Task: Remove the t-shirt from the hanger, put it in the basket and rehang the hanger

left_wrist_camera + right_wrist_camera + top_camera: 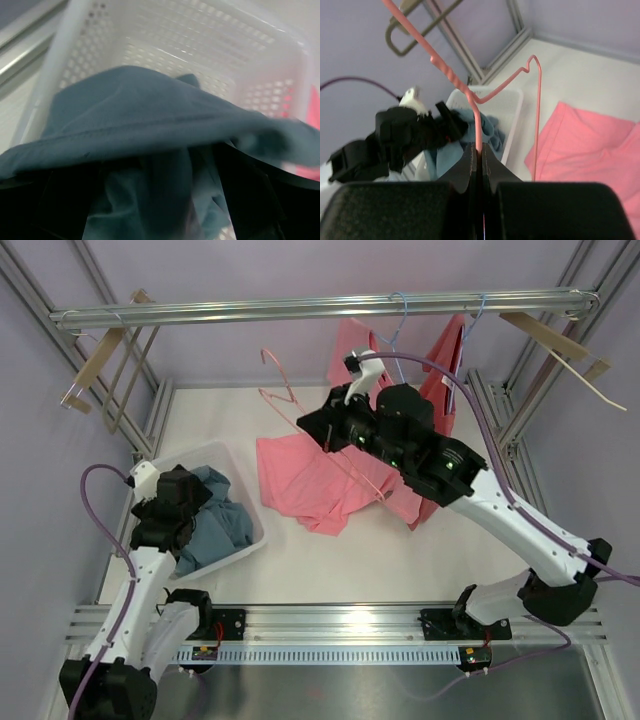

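Observation:
I will release the pink hanger from my right gripper on the metal rail (244, 311) between the blue and basket-side wooden hangers.
My right gripper (306, 424) (478, 150) is shut on the wire of a pink hanger (285, 395) (470, 95) and holds it tilted above the table. The hook and one shoulder are bare. The hanger's low end reaches over the pink t-shirt (315, 485) (590, 142), which hangs from the rail with its lower part spread on the table. My left gripper (178, 505) sits in the white basket (215, 454) (175, 45). Its fingers stand apart, with blue-grey cloth (150, 110) (228, 525) draped over and between them.
A metal rail (320, 308) crosses the back. A second pink shirt (450, 370) hangs from it on a blue hanger (398, 325). Wooden hangers hang at the rail's left (100, 360) and right (560, 340) ends. Frame posts line both sides.

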{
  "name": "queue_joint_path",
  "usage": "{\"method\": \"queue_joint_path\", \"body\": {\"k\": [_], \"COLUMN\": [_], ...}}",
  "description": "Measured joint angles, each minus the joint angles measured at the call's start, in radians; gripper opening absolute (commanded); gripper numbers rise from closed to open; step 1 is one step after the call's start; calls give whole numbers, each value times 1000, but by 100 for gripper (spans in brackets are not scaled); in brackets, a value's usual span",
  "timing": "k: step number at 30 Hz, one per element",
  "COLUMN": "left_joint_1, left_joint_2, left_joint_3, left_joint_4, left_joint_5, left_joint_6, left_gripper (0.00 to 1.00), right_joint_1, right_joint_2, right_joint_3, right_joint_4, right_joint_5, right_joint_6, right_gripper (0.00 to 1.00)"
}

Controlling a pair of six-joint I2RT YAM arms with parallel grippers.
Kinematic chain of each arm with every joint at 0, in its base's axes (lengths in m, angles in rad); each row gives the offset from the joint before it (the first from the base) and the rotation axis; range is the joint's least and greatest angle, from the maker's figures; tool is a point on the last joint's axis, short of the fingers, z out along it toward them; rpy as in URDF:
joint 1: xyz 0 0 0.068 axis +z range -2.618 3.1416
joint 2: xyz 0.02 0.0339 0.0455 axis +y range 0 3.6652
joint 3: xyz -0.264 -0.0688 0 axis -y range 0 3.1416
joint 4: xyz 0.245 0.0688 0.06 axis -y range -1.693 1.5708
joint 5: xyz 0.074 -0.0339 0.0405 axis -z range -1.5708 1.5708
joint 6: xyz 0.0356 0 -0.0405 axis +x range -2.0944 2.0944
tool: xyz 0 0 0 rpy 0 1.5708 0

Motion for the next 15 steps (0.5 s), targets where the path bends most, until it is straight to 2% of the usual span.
{"method": "queue_joint_path", "body": {"k": [4,9,15], "left_joint_1": [0,0,0], "left_joint_2": [-136,-336,-385], "left_joint_3": [0,2,6], "left_joint_4": [8,-12,-70], "left_joint_5": [119,176,250], "left_joint_6": [33,67,105], "left_gripper": [99,99,99], "right_joint_1": [0,0,-19], "right_joint_2": [121,288,480], "right_joint_3": [120,334,587], "right_joint_4": [35,39,35], "right_joint_5": [52,108,129], "right_joint_6": [-18,-37,-33], "right_gripper": [0,0,0]}}
